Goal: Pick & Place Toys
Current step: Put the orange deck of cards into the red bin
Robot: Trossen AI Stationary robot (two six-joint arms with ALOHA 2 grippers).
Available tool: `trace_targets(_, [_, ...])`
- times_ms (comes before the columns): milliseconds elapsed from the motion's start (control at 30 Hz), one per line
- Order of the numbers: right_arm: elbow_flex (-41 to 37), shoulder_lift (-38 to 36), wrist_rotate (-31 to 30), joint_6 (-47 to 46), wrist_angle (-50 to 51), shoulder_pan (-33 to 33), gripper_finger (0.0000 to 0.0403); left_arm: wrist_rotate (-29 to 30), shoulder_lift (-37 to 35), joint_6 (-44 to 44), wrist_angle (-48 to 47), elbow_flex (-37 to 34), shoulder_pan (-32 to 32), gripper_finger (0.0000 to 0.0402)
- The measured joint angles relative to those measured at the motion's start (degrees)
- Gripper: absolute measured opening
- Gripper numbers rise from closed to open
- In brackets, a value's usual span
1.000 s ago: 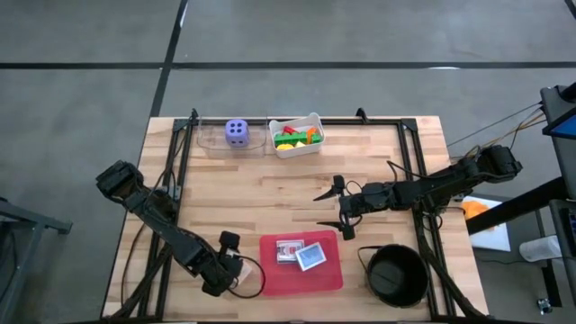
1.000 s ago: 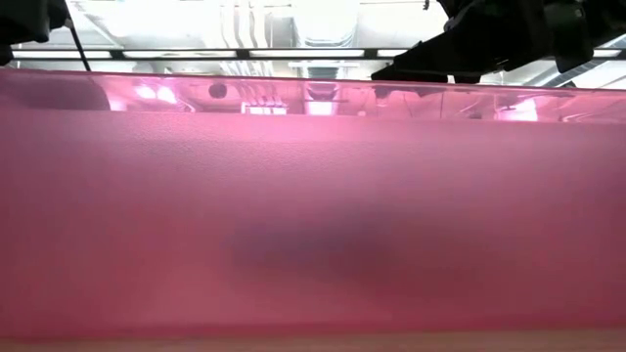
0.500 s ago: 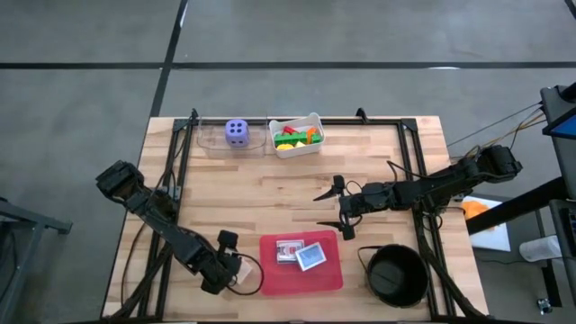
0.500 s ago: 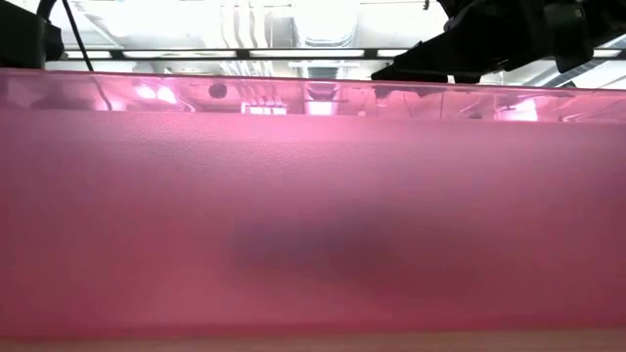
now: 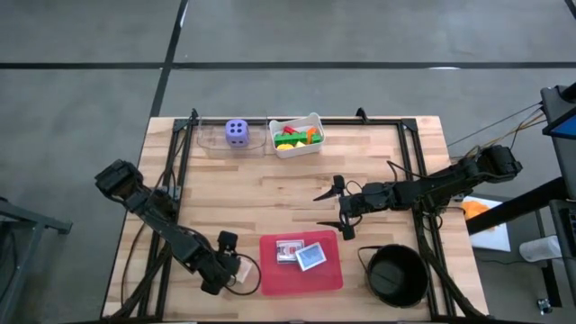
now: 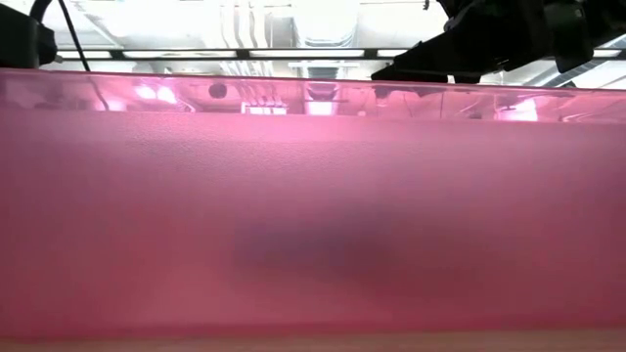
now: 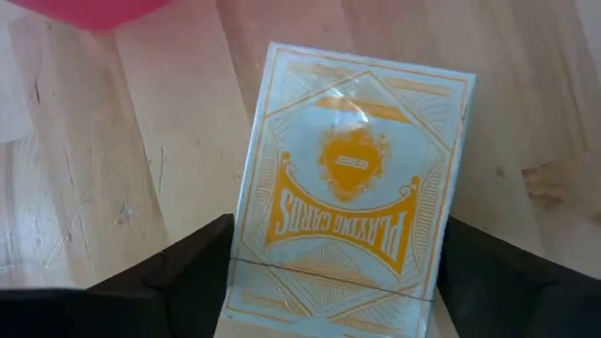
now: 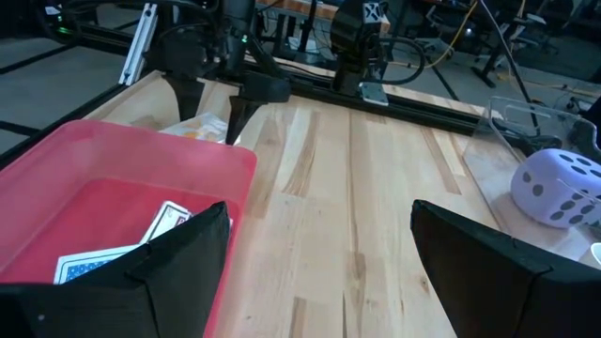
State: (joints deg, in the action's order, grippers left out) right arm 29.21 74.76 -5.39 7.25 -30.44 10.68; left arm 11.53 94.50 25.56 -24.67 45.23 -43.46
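Note:
Next, my left gripper lets go of the orange card pack in the pink tray (image 5: 283, 274), just in front of the white pack.
An orange card pack (image 7: 352, 178) lies flat on the wood table just left of the pink tray (image 5: 328, 274). My left gripper (image 5: 232, 268) stands over the pack, pointing steeply down and shut on it. A blue card pack (image 5: 311, 257) and a white one (image 5: 288, 250) lie in the tray. The purple die (image 5: 237, 132) sits in a clear box at the far edge. Beside it, coloured blocks (image 5: 297, 137) fill a white tub (image 5: 313, 120). My right gripper (image 5: 338, 210) hangs open above mid-table and holds nothing. My left gripper has the orange pack between its two fingers (image 7: 178, 272), one against each long side (image 7: 242, 253) near the pack's near end. The fingers come from above, slanting down, and lie across the pack's width. The pack rests flat on the table.
A black bowl (image 5: 396, 274) stands near the front right. Black frame rails (image 5: 180, 171) run along the table's left, right and far sides. In the low view the pink tray's wall (image 6: 313, 215) fills nearly the whole picture. Bare wood lies mid-table.
My left gripper has sunk a little over the orange card pack, which has stayed in its place on the table.

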Motion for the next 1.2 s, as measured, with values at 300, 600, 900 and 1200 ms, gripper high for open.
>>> trace_targets(300, [0.0,0.0,0.0,0.0,0.0,0.0,0.0330,2.8,0.4,0.2,-1.1,2.4,0.0,0.0319])
trace_targets(600, [0.0,0.0,0.0,-0.3,0.0,0.0,0.0330,2.6,0.2,1.7,-4.1,3.7,-0.2,0.0304])
trace_targets(900, [0.0,0.0,0.0,-0.5,0.0,0.0,0.0330,2.9,-2.9,5.1,-5.4,3.7,-1.5,0.0315])
trace_targets(1200, [0.0,0.0,0.0,-0.6,0.0,0.0,0.0330,11.9,-12.9,5.4,-1.9,3.7,-3.2,0.0306])
